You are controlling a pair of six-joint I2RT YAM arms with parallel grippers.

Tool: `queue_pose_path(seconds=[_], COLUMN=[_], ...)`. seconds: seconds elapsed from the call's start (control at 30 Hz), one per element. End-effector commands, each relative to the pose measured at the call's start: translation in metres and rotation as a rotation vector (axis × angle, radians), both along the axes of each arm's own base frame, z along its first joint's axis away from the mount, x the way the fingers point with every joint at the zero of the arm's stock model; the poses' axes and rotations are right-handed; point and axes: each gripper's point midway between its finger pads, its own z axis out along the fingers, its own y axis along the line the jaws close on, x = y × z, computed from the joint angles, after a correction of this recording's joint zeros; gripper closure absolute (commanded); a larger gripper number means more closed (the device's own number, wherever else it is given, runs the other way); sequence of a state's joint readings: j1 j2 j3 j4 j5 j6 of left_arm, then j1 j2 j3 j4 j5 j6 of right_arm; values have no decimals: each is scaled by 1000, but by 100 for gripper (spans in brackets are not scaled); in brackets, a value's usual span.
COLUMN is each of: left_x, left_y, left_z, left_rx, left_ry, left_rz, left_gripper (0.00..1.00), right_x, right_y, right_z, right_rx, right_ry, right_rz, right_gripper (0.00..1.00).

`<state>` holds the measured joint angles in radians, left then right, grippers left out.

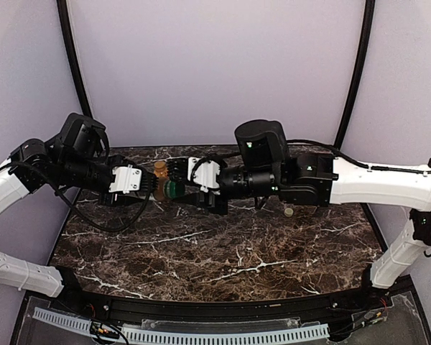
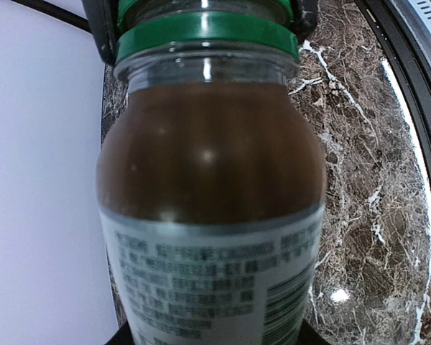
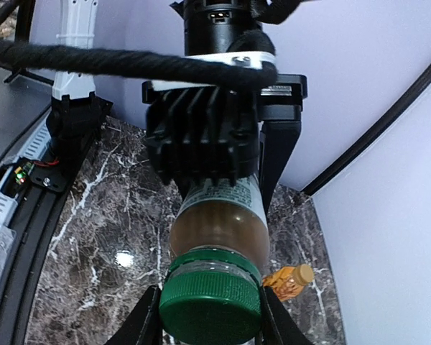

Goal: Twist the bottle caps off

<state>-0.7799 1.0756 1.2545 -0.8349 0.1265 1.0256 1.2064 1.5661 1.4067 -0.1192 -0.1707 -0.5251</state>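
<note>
My right gripper is to put the dark green cap down on the marble table (image 1: 289, 236) just in front of the cream-white cap.
My left gripper (image 1: 147, 184) is shut on the body of a small clear bottle (image 2: 208, 187) with brown liquid and a white label, held level above the table. My right gripper (image 1: 184, 188) is shut on its dark green cap (image 3: 210, 305), one finger (image 3: 138, 325) on each side. A strip of clear neck shows between the cap and its green ring (image 2: 208, 30). The short orange bottle (image 3: 284, 282) with its gold-orange cap (image 3: 302, 273) stands upright on the table behind, also in the top view (image 1: 160, 171). A cream-white cap (image 1: 289, 212) lies loose on the table. The tall tea bottle is out of view.
The dark marble table (image 1: 223, 251) is ringed by lilac walls with black poles (image 1: 75, 57) at the back corners. A black rail with a white cable strip (image 1: 201, 334) runs along the near edge. The left arm's cable (image 1: 108, 223) hangs low over the table.
</note>
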Motion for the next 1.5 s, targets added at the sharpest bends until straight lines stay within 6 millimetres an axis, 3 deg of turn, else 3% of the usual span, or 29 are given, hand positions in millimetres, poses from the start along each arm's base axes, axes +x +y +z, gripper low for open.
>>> queue_pose_path(seconds=[0.0, 0.2, 0.33, 0.6, 0.73, 0.9, 1.07, 1.27, 1.33, 1.4, 1.47], left_x=[-17, -15, -15, -18, -17, -17, -16, -14, -12, -7, -1], left_y=[10, 8, 7, 12, 13, 17, 17, 15, 14, 14, 15], left_z=[-20, -27, -28, -34, -35, -41, -38, -33, -29, -23, -17], left_rx=[56, 72, 76, 98, 103, 119, 95, 77, 60, 27, -15], left_ry=[67, 74, 77, 86, 77, 70, 55, 57, 47, 30, 13], left_rz=[-36, -42, -42, -45, -42, -36, -18, -13, 7, 42, 90], left_gripper=[72, 72, 72, 72, 72, 73, 73, 73, 73, 73, 73], right_x=[1, -6, -9, -5, -13, -24, -18, -22, -6, 27, 67], right_y=[-12, -12, -10, -10, -16, -41, -64, -72, -78, -90, -111], right_z=[18, 21, 31, 26, 47, 84, 84, 76, 83, 82, 59], right_rx=[-36, -25, -5, -117, -35, 109, 125, 146, 155, 130, 80], right_ry=[-420, -743, -848, -1092, -1039, -964, -848, -738, -642, -469, -189], right_rz=[21, 21, 14, 24, 16, -33, -109, -109, -214, -365, -547], right_gripper=[100, 100, 100, 100, 100, 100, 100, 100, 100, 100, 100])
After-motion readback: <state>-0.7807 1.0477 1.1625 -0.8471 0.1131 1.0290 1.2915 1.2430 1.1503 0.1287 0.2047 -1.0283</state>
